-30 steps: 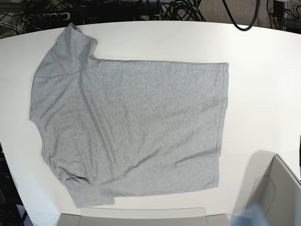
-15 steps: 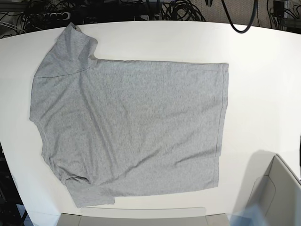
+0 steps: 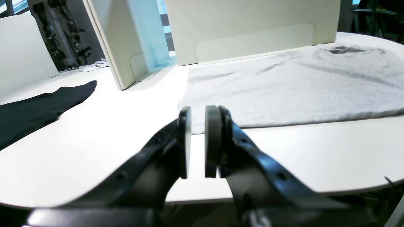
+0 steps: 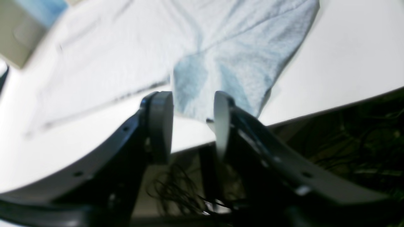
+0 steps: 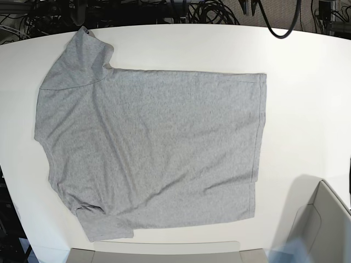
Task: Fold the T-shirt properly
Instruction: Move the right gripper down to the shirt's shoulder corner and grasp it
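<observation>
Next, I close my right gripper on the middle of the T-shirt's near sleeve (image 5: pixel 79 56) (image 4: pixel 225 70), between the sleeve's open end and its shoulder seam.
The heather-grey T-shirt (image 5: pixel 148 153) lies spread flat on the white table (image 5: pixel 307 109), plain side up, collar end at the left and hem at the right. No lettering shows. Only the tips of both grippers show in the base view, at the top edge. In the left wrist view my left gripper (image 3: pixel 198 142) is empty, its pads nearly together with a thin gap, high over the table just short of a hem corner of the T-shirt (image 3: pixel 284 85). In the right wrist view my right gripper (image 4: pixel 193 126) is open and empty, at the table's edge in front of a sleeve of the T-shirt (image 4: pixel 240 63).
Beige panels stand at the table's near edge (image 5: pixel 323 219), also in the left wrist view (image 3: pixel 252 28). A black cloth (image 3: pixel 38 107) lies on the same white table at the left of the left wrist view. Cables (image 5: pixel 208 11) hang behind the far edge.
</observation>
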### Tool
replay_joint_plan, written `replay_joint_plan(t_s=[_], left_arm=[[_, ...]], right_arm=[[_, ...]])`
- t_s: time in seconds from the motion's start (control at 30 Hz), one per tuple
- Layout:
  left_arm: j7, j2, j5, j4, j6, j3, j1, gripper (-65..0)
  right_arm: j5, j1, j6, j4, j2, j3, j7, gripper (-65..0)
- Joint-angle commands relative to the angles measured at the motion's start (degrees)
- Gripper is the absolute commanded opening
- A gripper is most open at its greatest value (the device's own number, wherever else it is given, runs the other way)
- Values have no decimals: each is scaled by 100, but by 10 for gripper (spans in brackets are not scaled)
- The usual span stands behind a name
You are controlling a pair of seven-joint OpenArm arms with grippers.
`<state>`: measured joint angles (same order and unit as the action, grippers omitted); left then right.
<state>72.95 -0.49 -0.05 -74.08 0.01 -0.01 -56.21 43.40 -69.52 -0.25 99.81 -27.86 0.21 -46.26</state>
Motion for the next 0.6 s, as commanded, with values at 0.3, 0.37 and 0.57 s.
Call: replay_joint_plan(t_s=[0.3,0.37,0.57], left_arm=[[358,-8,1,-51,38,5,-133,-558],[358,-8,1,-51,38,5,-133,-558],[349,-131,1,-33,56,5,-125,-558]], right_arm=[[1695,231,30,28,-656,36,604,-354],[2073,327,30,45,-929,36,885,-354],[2583,776,30,-210,-1245,-25,1008,-355]])
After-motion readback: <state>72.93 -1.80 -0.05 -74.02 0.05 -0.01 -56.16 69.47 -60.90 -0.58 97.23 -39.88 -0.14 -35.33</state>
